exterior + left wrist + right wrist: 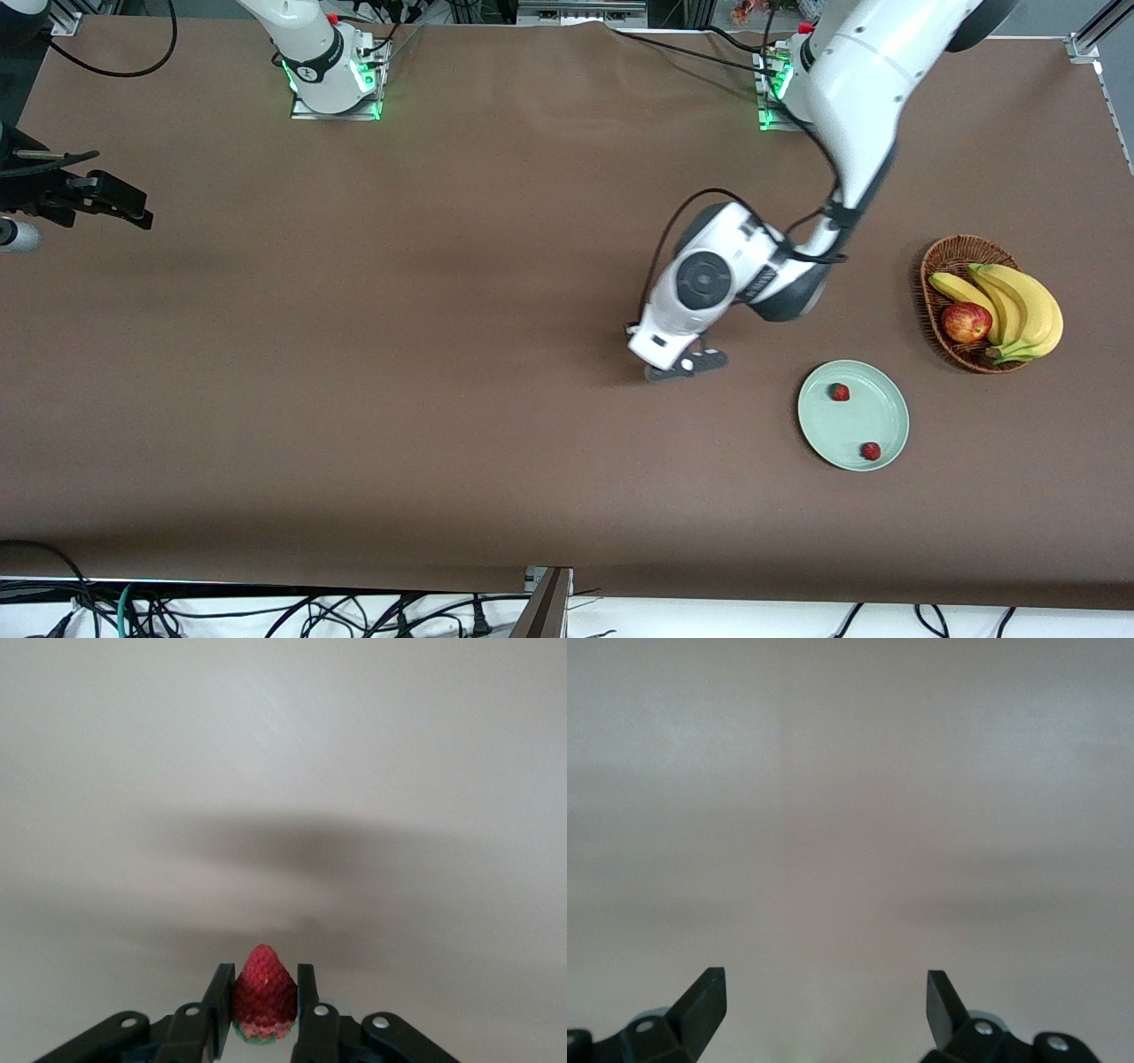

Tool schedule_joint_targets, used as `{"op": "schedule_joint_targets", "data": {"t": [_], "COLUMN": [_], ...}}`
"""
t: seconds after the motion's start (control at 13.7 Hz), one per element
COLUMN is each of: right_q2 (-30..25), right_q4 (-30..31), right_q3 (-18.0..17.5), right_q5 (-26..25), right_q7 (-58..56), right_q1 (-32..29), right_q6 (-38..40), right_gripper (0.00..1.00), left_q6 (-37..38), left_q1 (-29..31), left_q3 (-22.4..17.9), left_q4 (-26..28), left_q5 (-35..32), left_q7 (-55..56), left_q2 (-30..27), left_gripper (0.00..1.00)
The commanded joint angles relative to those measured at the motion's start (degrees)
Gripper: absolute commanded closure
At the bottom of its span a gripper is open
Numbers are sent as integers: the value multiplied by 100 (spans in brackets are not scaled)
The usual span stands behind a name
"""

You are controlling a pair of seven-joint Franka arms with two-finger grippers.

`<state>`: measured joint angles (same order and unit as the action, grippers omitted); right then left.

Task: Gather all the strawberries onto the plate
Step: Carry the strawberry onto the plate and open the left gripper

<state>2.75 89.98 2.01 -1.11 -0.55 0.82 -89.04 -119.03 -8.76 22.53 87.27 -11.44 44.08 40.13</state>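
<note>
My left gripper is going to release the strawberry on the bare side of the plate (885, 406) toward the basket, next to the other strawberries.
My left gripper (698, 361) is low over the bare brown table, apart from the plate, which lies on the side toward the left arm's end. In the left wrist view it (264, 973) is shut on a small red strawberry (264, 994), tip pointing away and green cap toward the wrist. This berry is hidden in the front view. The pale mint-green plate (828, 432) holds two strawberries, one farther from the front camera (839, 392) and one by its nearer rim (871, 451). My right gripper (115, 206) waits at the right arm's end of the table, open and empty (826, 981).
A brown wicker basket (950, 257) stands beside the plate, farther from the front camera and toward the left arm's end. It holds bananas (1019, 306) and a red-yellow apple (966, 321). Cables hang along the table's near edge.
</note>
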Motion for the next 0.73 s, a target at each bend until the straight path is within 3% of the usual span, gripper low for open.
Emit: {"op": "schedule_joint_targets", "data": {"t": [0.0, 0.22, 0.58, 0.66], "right_q2": [76, 85, 85, 77], "right_q4": [-139, -139, -148, -157], "right_q3": [-78, -78, -78, -87], "right_q5": [-91, -82, -73, -73], "right_q7": [-60, -59, -59, -59], "right_q1": [-74, -56, -47, -47], "right_q6": [45, 36, 36, 45], "right_gripper": [0, 0, 0, 0], "left_q6": [424, 328, -312, -444], "left_q1": [496, 1050, 1877, 1930], "left_q3": [24, -248, -301, -397], "left_q4": [-263, -281, -281, -281], "left_q5": [-121, -700, -745, -728], "left_q7": [-1055, -2497, -4501, -4635], "left_q2": [-76, 126, 389, 495], "left_gripper": [100, 100, 97, 54]}}
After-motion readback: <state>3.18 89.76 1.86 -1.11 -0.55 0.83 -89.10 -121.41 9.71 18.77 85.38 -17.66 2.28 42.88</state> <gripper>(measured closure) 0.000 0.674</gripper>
